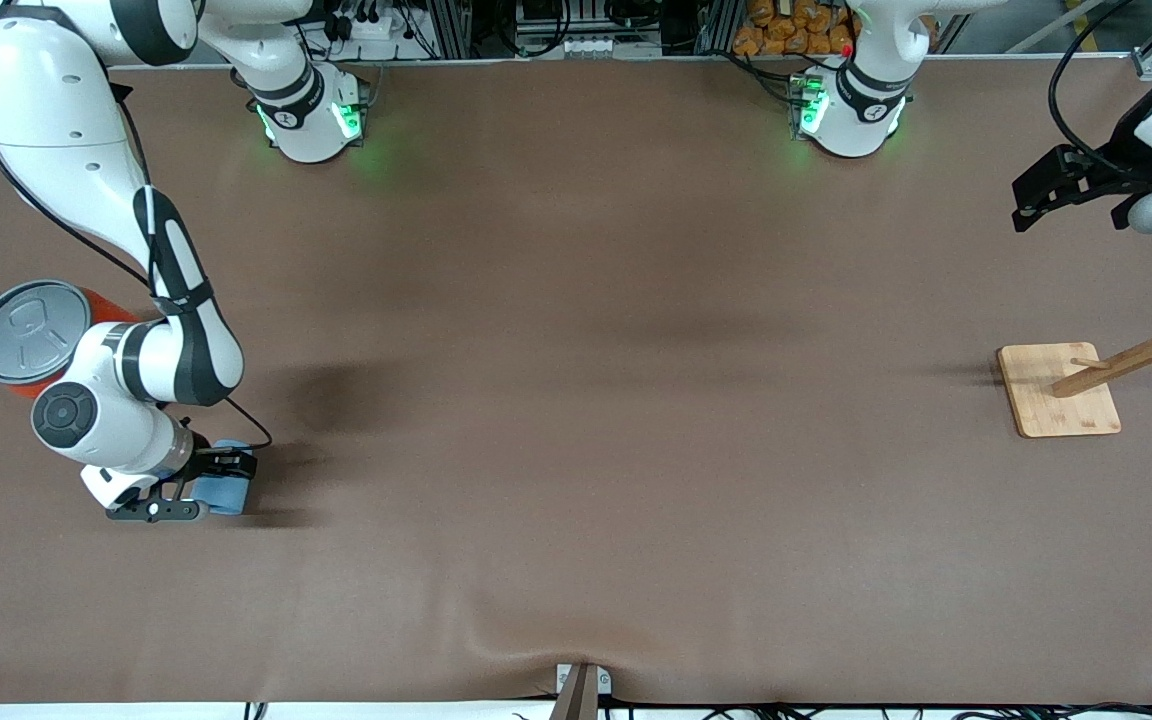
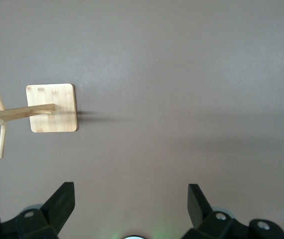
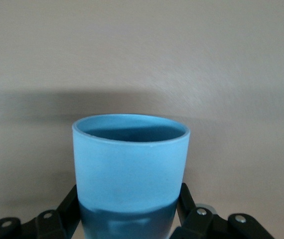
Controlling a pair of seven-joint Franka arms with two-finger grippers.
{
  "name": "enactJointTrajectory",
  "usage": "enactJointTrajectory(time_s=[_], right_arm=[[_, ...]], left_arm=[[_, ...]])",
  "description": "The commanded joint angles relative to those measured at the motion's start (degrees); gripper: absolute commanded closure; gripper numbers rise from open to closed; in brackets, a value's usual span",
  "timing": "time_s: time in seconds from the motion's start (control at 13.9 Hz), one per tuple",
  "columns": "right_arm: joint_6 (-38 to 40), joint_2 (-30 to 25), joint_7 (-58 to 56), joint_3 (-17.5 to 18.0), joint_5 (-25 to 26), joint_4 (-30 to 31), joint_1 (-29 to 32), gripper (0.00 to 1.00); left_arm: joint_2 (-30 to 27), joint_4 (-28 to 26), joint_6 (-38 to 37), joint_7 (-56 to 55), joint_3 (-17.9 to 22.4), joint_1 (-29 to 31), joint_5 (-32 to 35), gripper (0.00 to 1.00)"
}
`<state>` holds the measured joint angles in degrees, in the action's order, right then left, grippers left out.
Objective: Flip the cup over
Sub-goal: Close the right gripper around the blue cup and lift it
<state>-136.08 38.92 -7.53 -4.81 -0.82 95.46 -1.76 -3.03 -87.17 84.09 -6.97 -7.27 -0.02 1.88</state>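
My right gripper will let go of the light-blue cup on the brown cloth about midway [image 1: 547, 397] between the orange can and wooden rack.
The small light-blue cup [image 1: 233, 492] is on its side, low at the table toward the right arm's end, beside the orange can. My right gripper [image 1: 219, 486] is shut on it, one finger on each side of its body. In the right wrist view the cup [image 3: 131, 164] fills the middle between the fingers [image 3: 68, 206], its darker blue mouth open to view at the top. Whether it rests on the cloth I cannot tell. My left gripper [image 1: 1028, 206] waits open and holding nothing above the left arm's end of the table; in the left wrist view, the left gripper [image 2: 132, 191] has only brown cloth between its fingers.
A large orange can with a grey lid [image 1: 28, 332] stands right by the right arm's wrist. A wooden rack with pegs on a square base [image 1: 1058, 392] stands toward the left arm's end, and the wooden rack [image 2: 52, 108] also appears below the left gripper. Brown cloth covers the table [image 1: 596, 400].
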Motion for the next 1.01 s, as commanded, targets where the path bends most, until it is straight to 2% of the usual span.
enactJointTrajectory(time_s=[0.0, 0.14, 0.36, 0.58, 0.79, 0.94], right_arm=[[1.69, -4.28, -11.49, 0.32, -0.23, 0.52, -0.70, 0.87], [3.44, -6.04, -20.02, 2.78, -0.23, 0.43, -1.22, 0.87], [11.51, -8.50, -33.29, 9.80, -0.14, -0.27, -1.40, 0.87], [13.03, -8.33, -44.20, 15.87, -0.14, -0.18, -1.92, 0.87], [11.81, -8.16, -52.21, 16.68, 0.47, -0.27, -9.37, 0.87], [8.39, -7.37, -53.02, 16.68, 1.35, -0.01, -14.91, 0.87]], left_arm=[[-0.84, 0.15, -0.94, -0.59, -0.46, -0.07, 1.19, 0.00], [-0.84, 0.24, -1.03, -0.59, -0.55, -0.07, 1.19, 0.00], [-0.84, 0.15, -0.94, -0.50, -0.55, -0.07, 1.28, 0.00], [-0.84, 0.77, -0.94, -0.50, -0.64, -0.07, 1.28, 0.00], [-0.84, 0.95, -1.03, -0.42, -0.46, 0.02, 1.28, 0.00], [-0.84, 1.03, -0.94, -0.15, -0.20, 0.02, 1.28, 0.00]])
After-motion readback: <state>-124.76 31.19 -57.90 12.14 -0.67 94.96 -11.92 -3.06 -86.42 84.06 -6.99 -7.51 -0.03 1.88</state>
